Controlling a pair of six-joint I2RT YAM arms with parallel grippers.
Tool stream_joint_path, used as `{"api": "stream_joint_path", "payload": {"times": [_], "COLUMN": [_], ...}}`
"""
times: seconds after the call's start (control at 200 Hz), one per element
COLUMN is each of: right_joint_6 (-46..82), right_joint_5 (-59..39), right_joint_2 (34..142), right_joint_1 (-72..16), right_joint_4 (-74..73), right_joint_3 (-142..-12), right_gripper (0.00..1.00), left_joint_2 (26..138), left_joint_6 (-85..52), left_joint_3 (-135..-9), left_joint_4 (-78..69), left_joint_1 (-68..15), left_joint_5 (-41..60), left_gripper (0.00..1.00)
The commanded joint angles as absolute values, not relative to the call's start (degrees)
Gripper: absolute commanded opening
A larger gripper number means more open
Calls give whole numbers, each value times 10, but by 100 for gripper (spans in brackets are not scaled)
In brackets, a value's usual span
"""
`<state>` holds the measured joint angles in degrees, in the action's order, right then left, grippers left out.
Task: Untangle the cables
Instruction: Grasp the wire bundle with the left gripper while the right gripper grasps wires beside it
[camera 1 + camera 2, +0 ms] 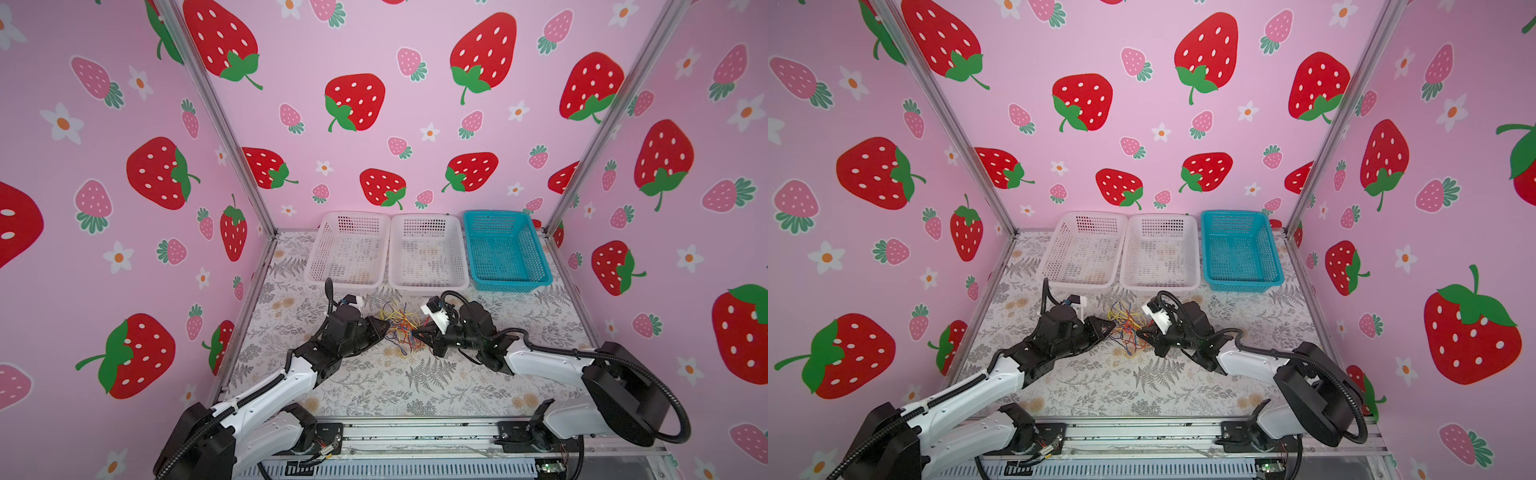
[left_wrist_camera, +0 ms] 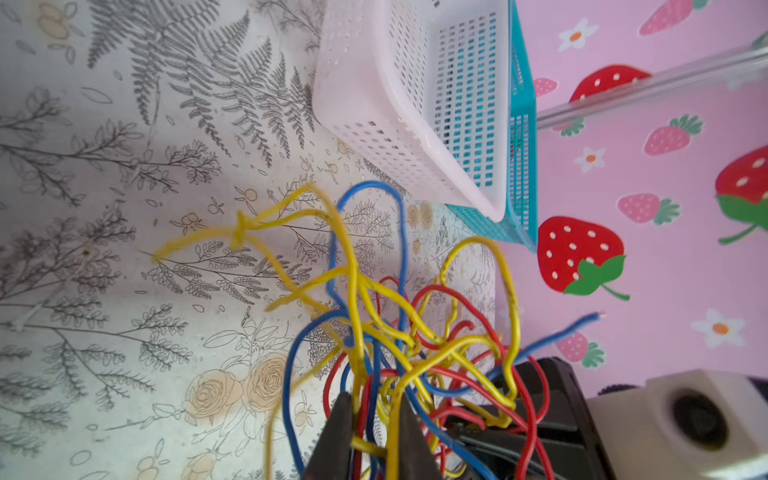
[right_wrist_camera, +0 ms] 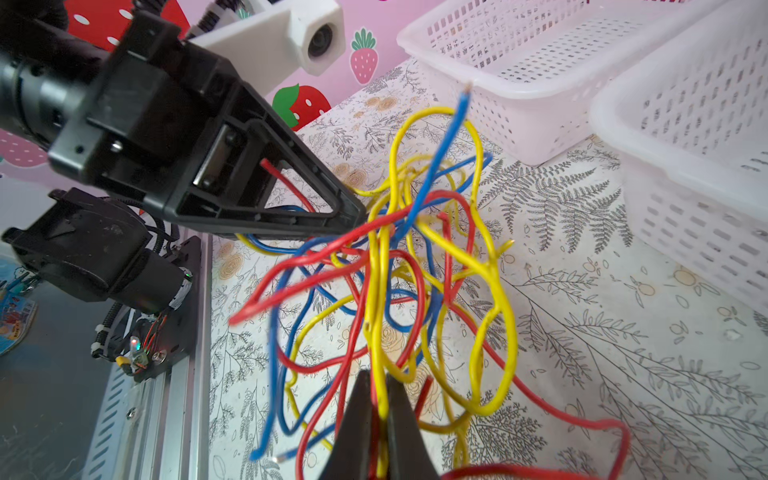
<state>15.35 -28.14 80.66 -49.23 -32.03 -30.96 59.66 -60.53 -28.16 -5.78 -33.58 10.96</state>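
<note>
Next, my right gripper opens and takes the red cable alone (image 3: 354, 340) while my left gripper holds the knot, because it is pinching a yellow and a red cable together.
The cables (image 1: 401, 326) (image 1: 1128, 328) are a knot of thin yellow, red and blue wires between my two grippers, in front of the baskets. My left gripper (image 1: 386, 323) (image 1: 1111, 325) meets the knot from the left. In the left wrist view its jaws (image 2: 376, 419) are shut on several strands of the cables (image 2: 415, 332). My right gripper (image 1: 417, 331) (image 1: 1139, 332) meets it from the right. In the right wrist view it (image 3: 376, 399) pinches a yellow and a red strand of the cables (image 3: 395, 270). Loose loops and ends stick out all round.
Behind the tangle three empty baskets stand in a row against the back wall: a white basket (image 1: 320, 253), a second white basket (image 1: 457, 257) and a blue basket (image 1: 536, 257). Floral cloth (image 1: 374, 386) covers the table. Pink walls close in the left, right and back.
</note>
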Motion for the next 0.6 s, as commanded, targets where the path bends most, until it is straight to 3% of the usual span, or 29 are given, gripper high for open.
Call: {"api": "stream_joint_path", "payload": {"times": [0.0, 0.125, 0.265, 0.4, 0.595], "right_joint_6": [150, 149, 143, 139, 145], "right_joint_5": [-302, -292, -262, -245, -281], "right_joint_2": [809, 803, 778, 732, 710], "right_joint_1": [-495, -496, -492, -480, -473], "right_joint_4": [-348, -346, -340, -339, -367], "right_joint_3": [-316, -314, -307, -289, -271], "right_gripper": [0, 0, 26, 42, 47], "left_joint_2": [603, 607, 611, 626, 655], "left_joint_6": [-611, -602, -573, -533, -485], "left_joint_3": [-286, -302, -334, -372, -407], "left_joint_4": [-72, -57, 22, 110, 158], "left_joint_1": [-343, -343, -344, -344, -344], "left_joint_5": [117, 115, 88, 54, 54], "left_gripper": [9, 0, 0, 0, 0]}}
